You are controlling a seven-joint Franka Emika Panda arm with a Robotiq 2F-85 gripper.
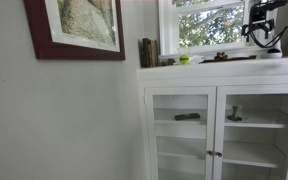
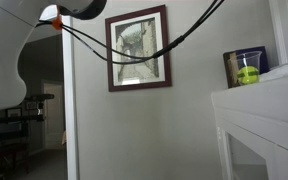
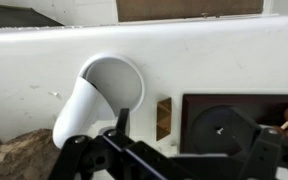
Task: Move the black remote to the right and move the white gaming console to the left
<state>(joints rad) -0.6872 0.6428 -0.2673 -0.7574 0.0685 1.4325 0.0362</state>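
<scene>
I should next move my gripper to the white gaming console's tapered body (image 1: pixel 274 50) (image 3: pixel 76 118), away from its round open end, and close it there.
In the wrist view the white gaming console (image 3: pixel 92 100) is a white tapered body with a round open end, lying on the white cabinet top (image 3: pixel 204 60). My gripper (image 3: pixel 189 138) hangs over the top just to the console's right. Its black fingers (image 3: pixel 121 122) are spread wide with nothing between them, and the left one is close beside the console. In an exterior view the gripper (image 1: pixel 263 36) is above the right end of the cabinet top, in front of the window. The dark square thing (image 1: pixel 236 58) shows there as a low dark sliver left of the gripper.
A dark square thing with a round disc (image 3: pixel 224 125) and a small gold block (image 3: pixel 164 118) lie under the gripper. Dark upright books (image 1: pixel 147 52) and a yellow-green ball (image 1: pixel 184 60) stand at the cabinet's left end. A framed picture (image 2: pixel 139 48) hangs on the wall, crossed by black cables (image 2: pixel 104 45).
</scene>
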